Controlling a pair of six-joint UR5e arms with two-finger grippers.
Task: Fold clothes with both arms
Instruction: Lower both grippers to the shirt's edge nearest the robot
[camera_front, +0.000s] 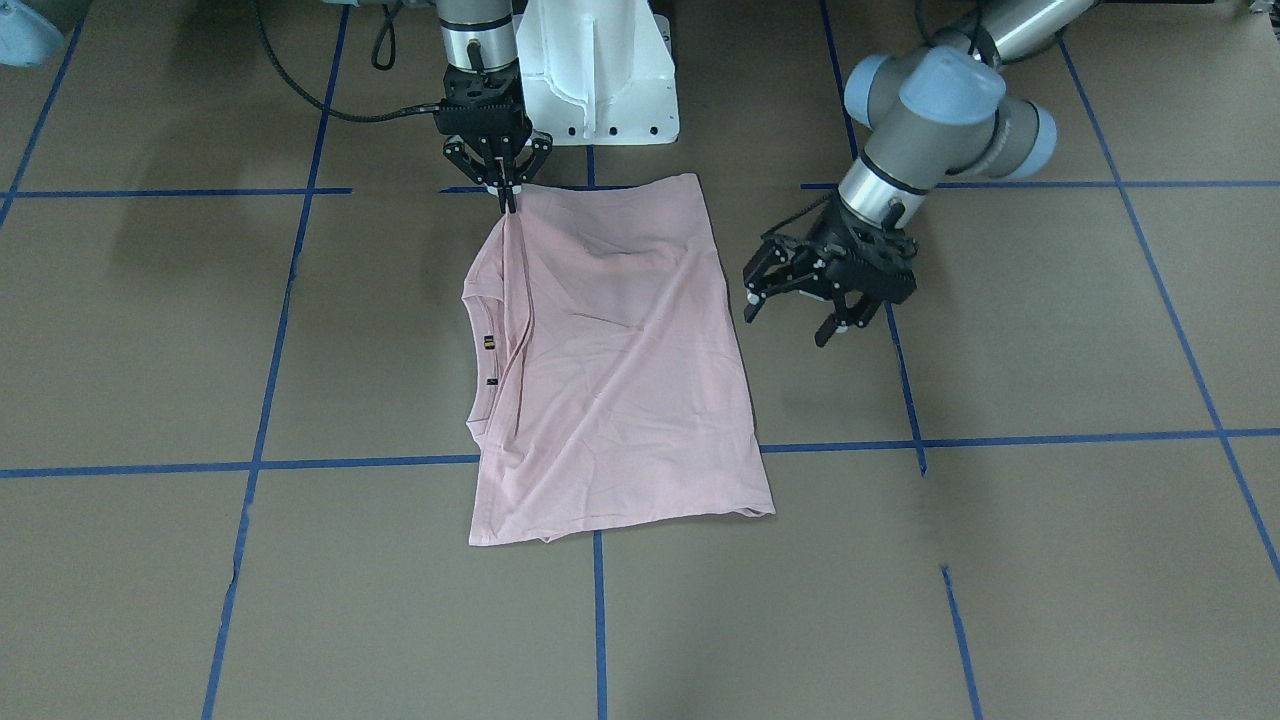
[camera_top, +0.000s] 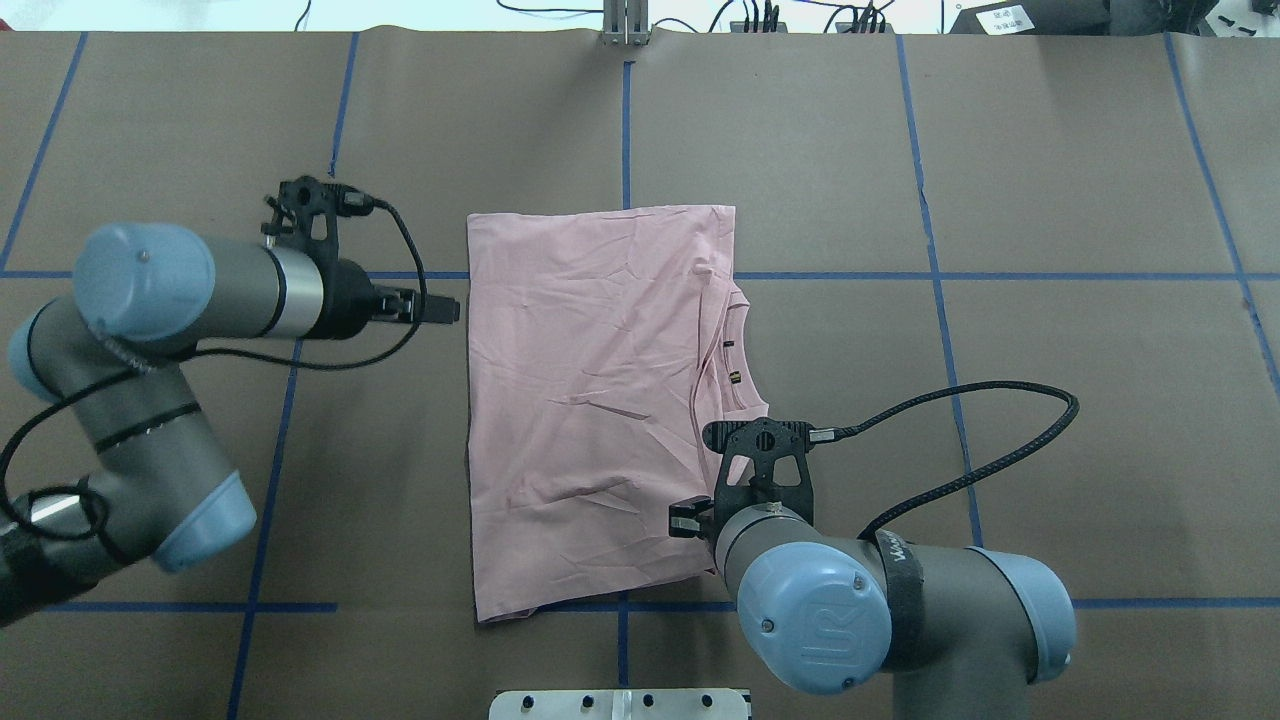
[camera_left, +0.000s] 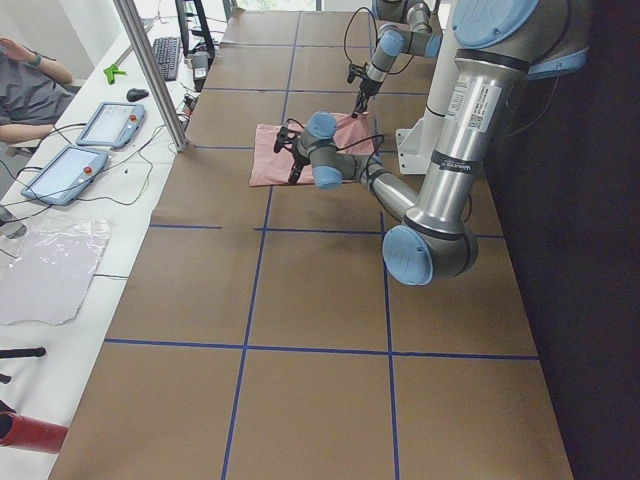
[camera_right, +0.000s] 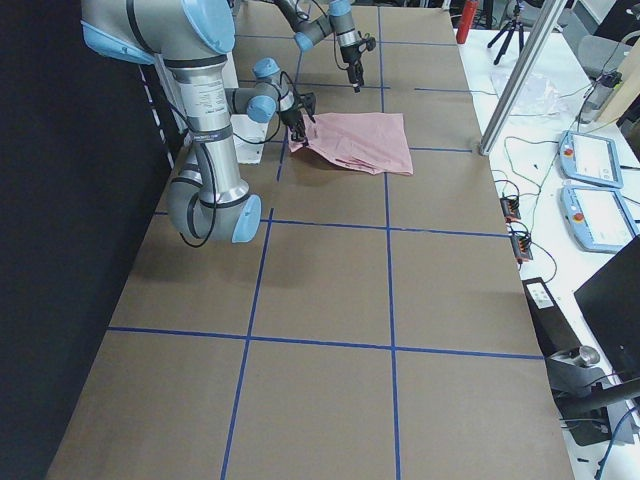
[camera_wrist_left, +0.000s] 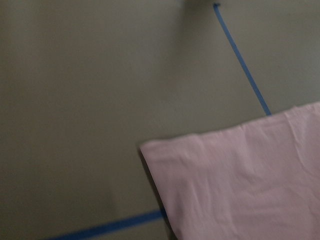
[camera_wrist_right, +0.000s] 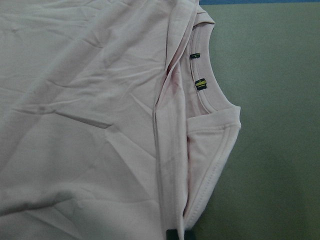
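Note:
I will next move my left gripper to the pale pink T-shirt and close it on its corner (camera_front: 691, 179) beside the white pedestal base, opposite the side with the collar.
The clothes are one pale pink T-shirt (camera_front: 620, 380) lying folded on the brown table, also in the overhead view (camera_top: 590, 400). Its ribbed collar (camera_front: 480, 350) with small tags faces the robot's right side. My right gripper (camera_front: 510, 203) is shut on the shirt's edge near the base and pulls a taut ridge of fabric up from the collar area. The right wrist view shows that collar (camera_wrist_right: 207, 90) and the raised fold. My left gripper (camera_front: 790, 318) hangs open just off the shirt's opposite edge, touching nothing. A shirt corner (camera_wrist_left: 240, 185) shows in the left wrist view.
The white pedestal base (camera_front: 600, 70) stands just behind the shirt. Blue tape lines (camera_top: 625, 120) grid the brown table. A black cable (camera_top: 980, 440) loops beside the right arm. Tablets (camera_left: 105, 125) and a seated person are beyond the table's far edge.

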